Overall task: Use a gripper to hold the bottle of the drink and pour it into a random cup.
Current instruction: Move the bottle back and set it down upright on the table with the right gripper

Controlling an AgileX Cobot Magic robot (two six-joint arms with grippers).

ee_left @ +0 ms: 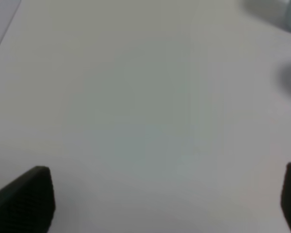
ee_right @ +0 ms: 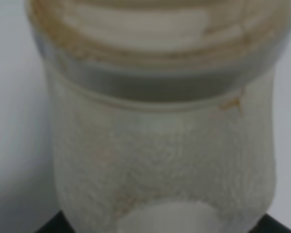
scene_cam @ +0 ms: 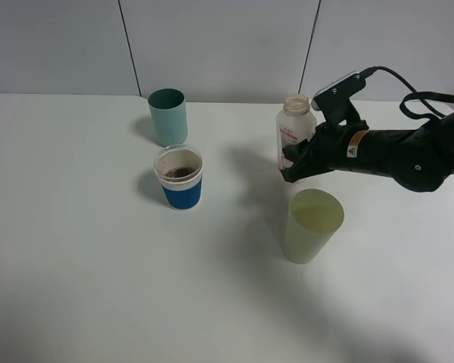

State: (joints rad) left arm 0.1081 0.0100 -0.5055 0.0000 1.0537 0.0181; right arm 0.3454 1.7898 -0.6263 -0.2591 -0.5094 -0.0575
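I should use my right gripper to set the bottle down on the white table [scene_cam: 329, 171] behind the pale yellow-green cup.
The bottle [scene_cam: 296, 128] stands upright at the back right of the table, whitish with a pink-marked label. My right gripper [scene_cam: 293, 168] is closed around its lower body from the right. In the right wrist view the bottle [ee_right: 160, 145] fills the frame, with brown residue at its neck and black fingers [ee_right: 53, 225] at its sides. The cup [scene_cam: 180, 180], white with a blue sleeve, stands to the left of the bottle and holds some brown drink [scene_cam: 180, 172]. My left gripper [ee_left: 165, 204] is open over bare table and is out of the exterior view.
A teal cup [scene_cam: 168, 115] stands behind the blue-sleeved cup. A pale yellow-green cup [scene_cam: 312, 224] stands just in front of the right gripper and the bottle. The white table [scene_cam: 76, 265] ends at a grey wall behind.
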